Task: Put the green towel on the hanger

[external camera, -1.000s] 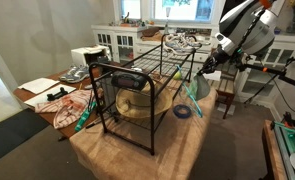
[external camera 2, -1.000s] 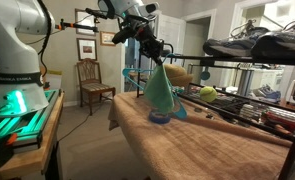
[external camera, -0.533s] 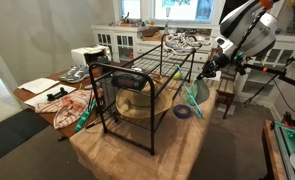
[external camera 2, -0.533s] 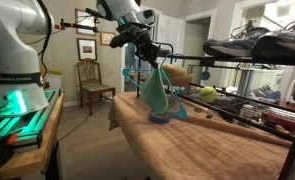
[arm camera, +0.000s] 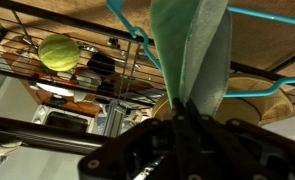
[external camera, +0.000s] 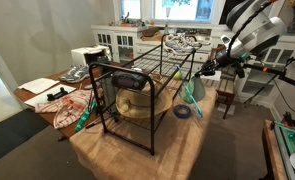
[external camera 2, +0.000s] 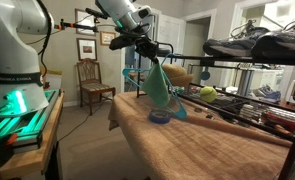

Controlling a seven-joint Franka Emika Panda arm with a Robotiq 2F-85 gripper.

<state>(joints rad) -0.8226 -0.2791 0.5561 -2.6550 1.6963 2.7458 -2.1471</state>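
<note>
Next, I release the green towel over the teal plastic hanger's lower bar [external camera: 196, 112], near the blue tape roll.
The green towel [external camera 2: 158, 85] hangs limp from my gripper [external camera 2: 150, 57], which is shut on its top edge. It also shows in an exterior view [external camera: 193, 90] below my gripper [external camera: 201, 67], and in the wrist view [arm camera: 195, 55] running away from my shut jaws [arm camera: 185, 108]. A black wire drying rack [external camera: 147, 70] stands on the table. The towel hangs in the air just off the rack's end, above the table. The rack's bars cross the wrist view [arm camera: 47, 25] and its edge shows in an exterior view [external camera 2: 242, 62].
A teal plastic hanger [arm camera: 137, 35] hangs from the rack near the towel, and a blue tape roll [external camera: 182, 112] lies on the table below. A yellow-green ball [arm camera: 55, 51] lies on the rack's lower shelf. A reddish patterned cloth [external camera: 62, 100] and a green strip [external camera: 84, 116] lie on the table's other side. A wooden chair [external camera 2: 90, 78] stands behind.
My gripper has moved slightly at the same height, carrying the green towel with it. Nothing else has moved.
</note>
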